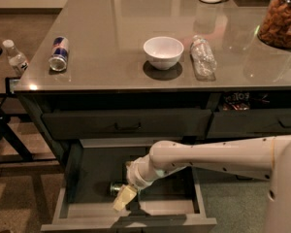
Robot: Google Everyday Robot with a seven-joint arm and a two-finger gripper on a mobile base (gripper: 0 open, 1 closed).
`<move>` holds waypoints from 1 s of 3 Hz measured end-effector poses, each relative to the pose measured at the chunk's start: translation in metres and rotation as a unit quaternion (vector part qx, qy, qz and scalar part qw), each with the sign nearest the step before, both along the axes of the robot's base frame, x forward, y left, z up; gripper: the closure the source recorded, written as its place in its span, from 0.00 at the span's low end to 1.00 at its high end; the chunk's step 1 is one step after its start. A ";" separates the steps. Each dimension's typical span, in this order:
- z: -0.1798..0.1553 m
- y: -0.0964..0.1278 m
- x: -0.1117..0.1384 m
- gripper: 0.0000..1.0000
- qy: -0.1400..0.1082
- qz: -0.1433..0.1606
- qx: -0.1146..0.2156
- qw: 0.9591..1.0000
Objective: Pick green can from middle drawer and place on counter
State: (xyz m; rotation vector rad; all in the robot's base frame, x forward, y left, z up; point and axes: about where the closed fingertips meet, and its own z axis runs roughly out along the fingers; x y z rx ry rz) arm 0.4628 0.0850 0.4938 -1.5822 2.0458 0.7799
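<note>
My fingers should next close across the green can's body [124, 189], leaving its silver end sticking out.
The middle drawer [92, 178] stands pulled open under the counter [111, 42]. The green can [115, 187] lies on its side on the drawer's dark bottom; only its silver end and a bit of dark body show. My gripper [124, 198], on the end of the white arm [208, 159] that reaches in from the right, is down inside the drawer right at the can. It covers most of the can. Whether it is touching the can cannot be told.
On the counter stand a white bowl [163, 51], a blue-and-silver can [58, 54] at the left edge, a crushed clear plastic bottle [203, 57], and a snack jar [283, 18] at the far right. A closed upper drawer [126, 123] overhangs the open one. A small bottle [15, 57] stands to the left.
</note>
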 end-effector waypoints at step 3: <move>-0.071 -0.012 0.035 0.00 -0.003 -0.007 -0.017 1.000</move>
